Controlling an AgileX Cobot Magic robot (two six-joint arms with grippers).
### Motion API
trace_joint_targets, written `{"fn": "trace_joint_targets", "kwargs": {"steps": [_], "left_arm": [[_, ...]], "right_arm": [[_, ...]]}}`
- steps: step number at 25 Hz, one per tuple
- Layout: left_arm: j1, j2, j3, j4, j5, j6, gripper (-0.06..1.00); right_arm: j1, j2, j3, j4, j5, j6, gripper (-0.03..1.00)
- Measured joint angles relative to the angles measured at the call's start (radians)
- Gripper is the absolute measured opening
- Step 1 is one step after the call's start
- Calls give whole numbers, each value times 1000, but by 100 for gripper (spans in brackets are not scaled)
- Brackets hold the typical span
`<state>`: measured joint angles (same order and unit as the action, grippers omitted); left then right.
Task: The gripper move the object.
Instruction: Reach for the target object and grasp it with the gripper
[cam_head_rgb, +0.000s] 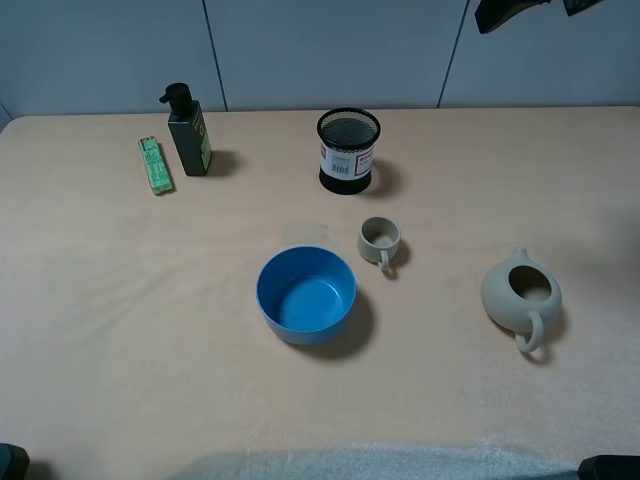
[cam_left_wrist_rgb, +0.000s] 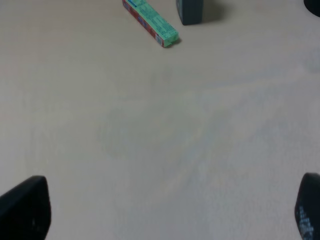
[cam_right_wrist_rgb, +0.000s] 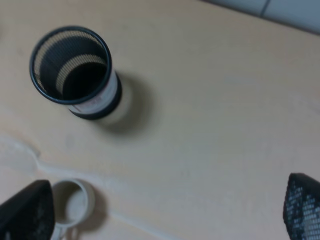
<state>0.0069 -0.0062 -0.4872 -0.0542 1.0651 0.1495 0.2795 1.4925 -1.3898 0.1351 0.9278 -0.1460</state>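
Note:
Next, I move my right gripper to the black pen cup and close it on the pen cup's rim (cam_head_rgb: 378, 133) (cam_right_wrist_rgb: 106, 82), away from the dark pump bottle.
The black wire-mesh pen cup (cam_head_rgb: 349, 150) with a white-and-red barcode label stands upright at the back middle of the table. In the right wrist view the cup (cam_right_wrist_rgb: 75, 70) is seen from above, empty, well ahead of my right gripper (cam_right_wrist_rgb: 162, 212), which is open, empty and high above the table. Only a dark part of the right arm (cam_head_rgb: 500, 12) shows at the top right of the exterior view. My left gripper (cam_left_wrist_rgb: 165, 210) is open and empty over bare table, far from the cup.
A small beige mug (cam_head_rgb: 380, 241) and a blue bowl (cam_head_rgb: 306, 294) sit in front of the cup. A beige teapot (cam_head_rgb: 521, 296) is at the right. A dark pump bottle (cam_head_rgb: 188, 132) and a green box (cam_head_rgb: 155, 165) are at the back left.

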Motion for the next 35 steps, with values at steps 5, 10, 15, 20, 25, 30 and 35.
{"fn": "trace_joint_targets", "kwargs": {"steps": [5, 10, 15, 20, 25, 30, 35], "left_arm": [[0, 0, 0, 0, 0, 0, 99], [0, 0, 0, 0, 0, 0, 99], [0, 0, 0, 0, 0, 0, 99], [0, 0, 0, 0, 0, 0, 99], [0, 0, 0, 0, 0, 0, 99], [0, 0, 0, 0, 0, 0, 99], [0, 0, 0, 0, 0, 0, 99]], "right_arm": [[36, 69, -83, -10, 9, 31, 69], [39, 131, -145, -2, 29, 38, 69], [40, 179, -176, 10, 26, 45, 69], [40, 244, -212, 16, 16, 59, 69], [40, 338, -275, 16, 8, 60, 69], [40, 441, -343, 16, 0, 60, 69], [40, 527, -372, 18, -7, 60, 69]]}}
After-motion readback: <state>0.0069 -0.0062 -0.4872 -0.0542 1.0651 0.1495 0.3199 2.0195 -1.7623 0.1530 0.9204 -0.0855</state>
